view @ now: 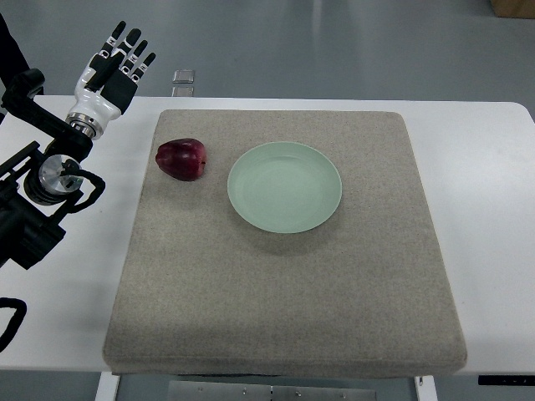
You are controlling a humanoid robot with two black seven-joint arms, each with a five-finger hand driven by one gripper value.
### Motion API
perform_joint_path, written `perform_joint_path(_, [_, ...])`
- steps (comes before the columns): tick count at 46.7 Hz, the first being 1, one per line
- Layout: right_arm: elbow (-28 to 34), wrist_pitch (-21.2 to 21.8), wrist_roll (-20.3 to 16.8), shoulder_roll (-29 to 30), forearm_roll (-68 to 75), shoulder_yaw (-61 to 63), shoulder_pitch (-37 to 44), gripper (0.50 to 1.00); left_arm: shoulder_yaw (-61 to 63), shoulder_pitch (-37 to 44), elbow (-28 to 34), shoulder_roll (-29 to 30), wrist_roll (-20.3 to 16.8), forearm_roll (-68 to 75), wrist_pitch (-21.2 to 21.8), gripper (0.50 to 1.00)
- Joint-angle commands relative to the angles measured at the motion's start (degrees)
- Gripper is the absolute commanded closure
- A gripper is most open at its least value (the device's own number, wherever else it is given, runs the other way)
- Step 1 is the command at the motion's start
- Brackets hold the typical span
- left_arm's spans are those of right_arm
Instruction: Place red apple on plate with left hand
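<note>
Next, my left gripper closes on the middle of the red apple (180,159), with its fingers and thumb on two opposite sides of the apple.
A dark red apple (181,159) lies on the grey mat (284,284), just left of an empty pale green plate (285,186). My left hand (117,65) is raised at the upper left over the white table, up and to the left of the apple and well apart from it. Its fingers are spread straight and hold nothing. The right arm does not show.
The mat covers most of the white table (493,167). The left arm's black joints and cables (42,200) lie along the left edge. A small clear object (183,77) sits at the table's far edge. Grey floor lies beyond.
</note>
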Motion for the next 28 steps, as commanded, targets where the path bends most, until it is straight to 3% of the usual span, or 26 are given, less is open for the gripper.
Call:
perform_joint_path(1, [0.0, 0.0, 0.0, 0.0, 0.0, 0.0, 0.0, 0.57, 0.0, -0.1, 0.0, -0.1, 0.0, 0.1, 0.0, 0.5])
perform_joint_path(28, [0.0, 0.0, 0.0, 0.0, 0.0, 0.0, 0.0, 0.57, 0.1, 0.2, -0.5, 0.8, 0.0, 2.5, -0.1, 0.5])
